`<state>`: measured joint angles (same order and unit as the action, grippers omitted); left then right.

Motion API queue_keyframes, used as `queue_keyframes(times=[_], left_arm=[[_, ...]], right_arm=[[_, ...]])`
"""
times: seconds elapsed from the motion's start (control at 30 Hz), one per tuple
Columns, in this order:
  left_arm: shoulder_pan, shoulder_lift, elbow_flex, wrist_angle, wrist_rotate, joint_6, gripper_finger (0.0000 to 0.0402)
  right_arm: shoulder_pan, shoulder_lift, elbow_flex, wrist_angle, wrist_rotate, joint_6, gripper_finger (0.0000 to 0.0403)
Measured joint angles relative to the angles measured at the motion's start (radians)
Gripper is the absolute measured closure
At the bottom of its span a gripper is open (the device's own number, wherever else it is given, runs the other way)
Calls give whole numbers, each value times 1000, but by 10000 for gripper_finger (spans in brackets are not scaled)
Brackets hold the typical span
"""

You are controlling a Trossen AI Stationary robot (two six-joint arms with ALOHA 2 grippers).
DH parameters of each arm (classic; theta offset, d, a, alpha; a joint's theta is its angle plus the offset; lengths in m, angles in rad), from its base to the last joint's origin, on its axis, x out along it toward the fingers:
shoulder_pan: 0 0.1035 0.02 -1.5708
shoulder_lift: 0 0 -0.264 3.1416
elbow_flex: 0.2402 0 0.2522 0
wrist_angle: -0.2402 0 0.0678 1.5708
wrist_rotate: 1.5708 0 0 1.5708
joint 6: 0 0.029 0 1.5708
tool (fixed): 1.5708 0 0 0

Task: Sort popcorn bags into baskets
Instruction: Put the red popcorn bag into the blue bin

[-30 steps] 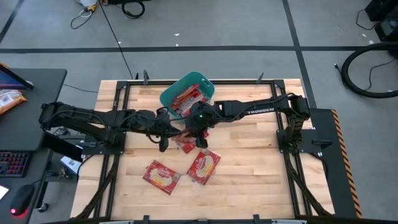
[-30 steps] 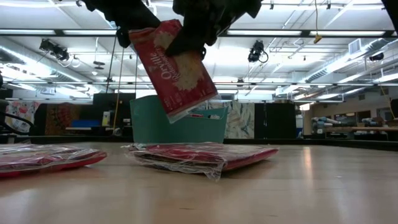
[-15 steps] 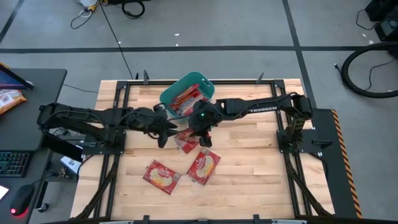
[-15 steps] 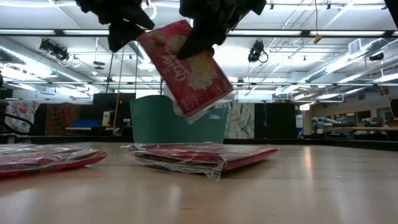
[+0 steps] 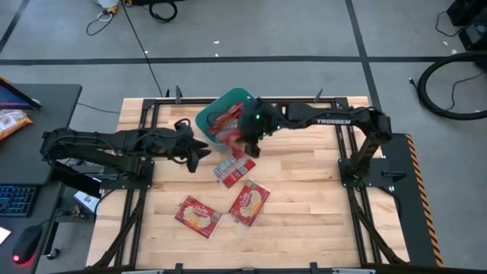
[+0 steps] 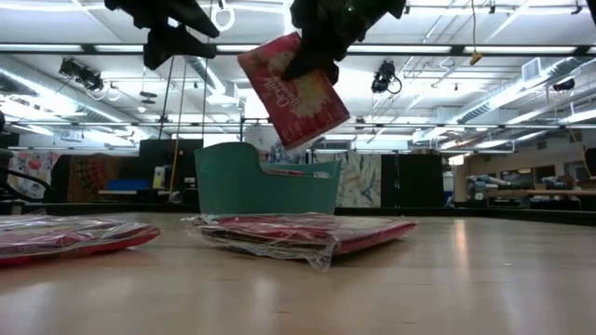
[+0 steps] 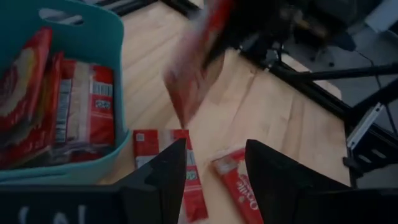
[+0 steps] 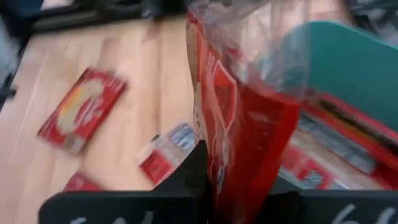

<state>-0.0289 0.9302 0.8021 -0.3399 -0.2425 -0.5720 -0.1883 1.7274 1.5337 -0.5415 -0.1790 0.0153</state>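
I will use my right gripper to let the red popcorn bag go among the other red bags that are inside the teal basket [image 5: 226,117] [image 8: 359,124]. The held bag hangs just above the basket's near rim.
My right gripper [image 6: 315,58] is shut on a red popcorn bag [image 6: 294,90], which hangs in the air just above the near rim of the teal basket [image 5: 245,97]. The basket holds several red bags [image 7: 74,106]. My left gripper [image 7: 214,167] stands open and empty to the left of the held bag, over the table [image 5: 199,148]. Three more bags lie flat on the wood: one near the basket [image 5: 232,169] and two nearer the front [image 5: 249,202], [image 5: 198,215]. My right gripper pinches the bag's upper end [image 6: 300,61] between its two fingers, coming from above and slanting down. In its wrist view the bag stands edge-on between the fingers [image 8: 231,163]. The bag hangs tilted below them, clear of table and basket.
The black frame rails [image 5: 144,114] run along the table's edges. The wooden table [image 5: 304,198] lies bare to the right of the lying bags. A desk with a keyboard [image 5: 15,199] stands beyond the left edge.
My left gripper has opened, let go of the bag and drawn back toward the table's left edge, rising a little. My right gripper has carried the bag up and toward the far edge, up to the basket; the bag has tipped but stays clear of the table.
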Motion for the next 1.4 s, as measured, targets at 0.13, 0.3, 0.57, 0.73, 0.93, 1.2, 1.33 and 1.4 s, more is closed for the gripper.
queue_keyframes(times=[0.13, 0.3, 0.57, 0.73, 0.93, 1.2, 1.33, 1.4], left_arm=[[12, -5, 0, 15, -9, -53, 233], [33, -4, 0, 124, -9, -72, 233], [66, -4, 0, 274, -37, -45, 233], [86, -2, 0, 280, -51, -46, 233], [89, -2, -1, 323, -51, -45, 233], [82, -3, -1, 423, -15, -43, 233], [83, -3, -1, 447, 35, -13, 233], [83, -3, -1, 454, 49, 33, 233]], right_arm=[[-53, -6, 0, 39, -2, 96, 367], [-122, -9, 0, 125, -9, 284, 367], [-234, 10, 0, 319, -27, 645, 367], [-258, 64, 0, 359, -21, 802, 367], [-251, 113, 0, 414, 87, 1032, 367], [-249, 134, 0, 445, 292, 1327, 367], [-233, 139, 0, 369, 351, 1419, 367], [-214, 139, 0, 325, 413, 1468, 367]])
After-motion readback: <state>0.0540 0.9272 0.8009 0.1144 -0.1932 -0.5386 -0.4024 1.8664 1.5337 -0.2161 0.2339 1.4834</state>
